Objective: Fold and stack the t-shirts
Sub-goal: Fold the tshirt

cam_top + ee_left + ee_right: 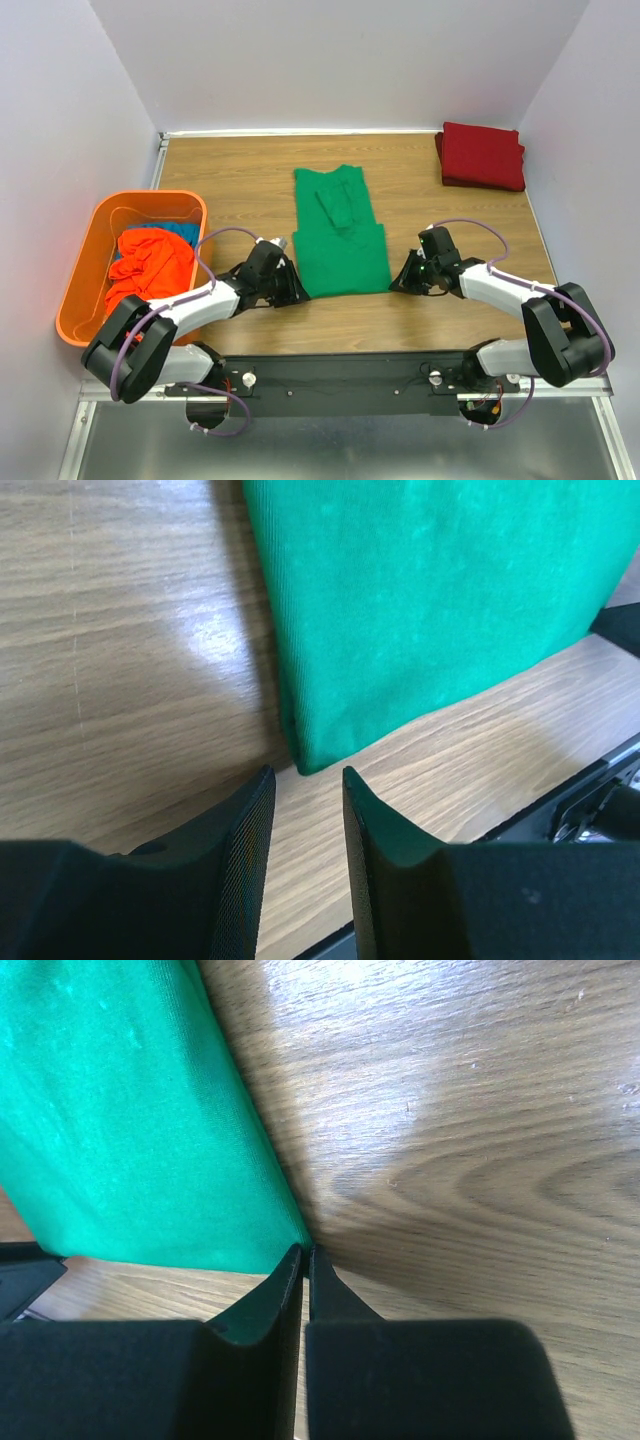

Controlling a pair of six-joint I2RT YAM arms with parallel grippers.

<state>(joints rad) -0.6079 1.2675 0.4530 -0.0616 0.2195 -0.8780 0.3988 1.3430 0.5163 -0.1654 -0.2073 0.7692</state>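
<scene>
The near corner of the green t-shirt barely reaches the fingers of my open left gripper. I need to move that gripper in and pinch the folded corner (318, 748) before both grippers fold the shirt.
A bright green t-shirt (340, 235) lies partly folded, as a long strip, in the middle of the wooden table. My left gripper (297, 293) is open just short of the shirt's near left corner; in the left wrist view the gripper (307, 775) has that corner (300, 760) right ahead of its tips. My right gripper (398, 282) is at the near right corner; in the right wrist view the gripper (305, 1252) is shut, its tips pinching the edge of the green t-shirt (120, 1130). A folded dark red t-shirt (482, 155) lies at the far right.
An orange plastic bin (150, 197) stands at the left edge and holds an orange-red t-shirt (150, 262) and a blue one (170, 232). White walls close in the table on three sides. A black rail (340, 375) runs along the near edge.
</scene>
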